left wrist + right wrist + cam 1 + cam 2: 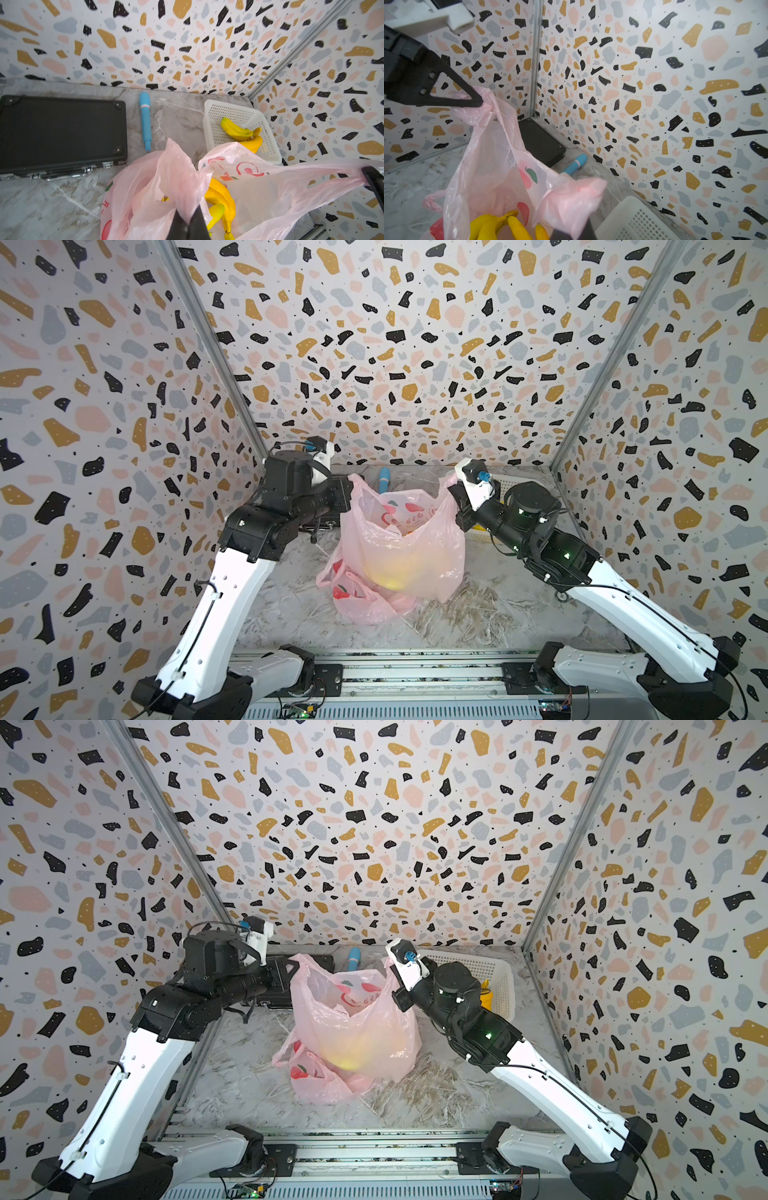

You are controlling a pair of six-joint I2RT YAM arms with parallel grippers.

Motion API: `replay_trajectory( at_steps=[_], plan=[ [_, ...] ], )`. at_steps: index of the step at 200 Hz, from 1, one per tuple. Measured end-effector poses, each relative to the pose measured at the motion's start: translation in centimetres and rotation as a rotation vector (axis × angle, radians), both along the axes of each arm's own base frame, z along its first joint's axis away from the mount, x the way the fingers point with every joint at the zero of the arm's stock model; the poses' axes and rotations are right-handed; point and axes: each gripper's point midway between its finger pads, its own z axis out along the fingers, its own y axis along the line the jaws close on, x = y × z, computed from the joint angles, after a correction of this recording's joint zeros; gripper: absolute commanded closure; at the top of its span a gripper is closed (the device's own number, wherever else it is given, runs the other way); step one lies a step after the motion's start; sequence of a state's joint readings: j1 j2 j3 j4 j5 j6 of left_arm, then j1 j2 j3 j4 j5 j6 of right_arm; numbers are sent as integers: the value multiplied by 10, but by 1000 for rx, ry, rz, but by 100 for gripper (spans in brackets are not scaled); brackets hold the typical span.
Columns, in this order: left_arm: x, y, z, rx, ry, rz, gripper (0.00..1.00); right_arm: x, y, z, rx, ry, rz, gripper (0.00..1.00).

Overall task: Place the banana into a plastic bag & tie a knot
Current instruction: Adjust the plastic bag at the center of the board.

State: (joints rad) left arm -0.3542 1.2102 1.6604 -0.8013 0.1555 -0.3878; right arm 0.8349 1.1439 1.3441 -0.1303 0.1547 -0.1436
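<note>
My left gripper should take the handle lower (357, 509), as it pinches the bag's handle at its top end now, to leave a loose end of the handle for my right gripper.
A thin pink plastic bag (409, 547) (357, 1023) stands mid-table, its mouth pulled wide between two raised handles. My left gripper (350, 486) (296, 967) (188, 222) is shut on the left handle (176, 178). My right gripper (452, 486) (391, 966) (574, 233) is shut on the right handle (571, 199). Each wrist view also shows the opposite gripper pinching its handle. A yellow banana bunch (221, 197) (500, 226) lies at the bottom of the bag and glows through the film in both top views.
A second pink bag (361, 601) lies crumpled against the held one's near side. A white mesh basket (214, 116) (505, 977) at the back right holds more bananas (239, 131). A black case (62, 133) lies back left, a blue pen-like stick (145, 120) beside it.
</note>
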Motion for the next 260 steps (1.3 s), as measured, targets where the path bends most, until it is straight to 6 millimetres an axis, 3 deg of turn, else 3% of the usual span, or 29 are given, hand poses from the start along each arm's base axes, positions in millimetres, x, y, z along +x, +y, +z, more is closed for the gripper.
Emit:
replay_trajectory(
  at_steps=[21,47,66,102,114,132,162,202,222,260],
  plan=[
    [6,-5,17,-16,-45,-16,100,3,-6,15,3,-20,-26,100],
    [8,-8,7,-20,-38,-29,100,7,-10,8,-13,-11,-40,100],
    [6,-10,-24,-12,12,-38,100,9,-8,-18,-41,22,-31,100],
    [5,-13,-86,7,122,-54,100,13,-4,-93,-117,146,-19,100],
    [4,-15,-96,7,144,-60,100,13,-4,-106,-131,176,-17,100],
    [2,-17,-92,-4,133,-74,100,12,-3,-106,-121,186,-8,100],
    [-9,-15,-70,-27,70,-89,53,6,-6,-88,-81,169,5,100],
    [-37,4,-35,-46,-78,-49,13,3,-13,-71,-49,151,-8,100],
    [-53,19,-35,-46,-152,-6,0,6,-15,-75,-58,165,-21,100],
    [-65,40,-67,-28,-232,71,1,8,-19,-84,-81,196,-34,100]
  ],
)
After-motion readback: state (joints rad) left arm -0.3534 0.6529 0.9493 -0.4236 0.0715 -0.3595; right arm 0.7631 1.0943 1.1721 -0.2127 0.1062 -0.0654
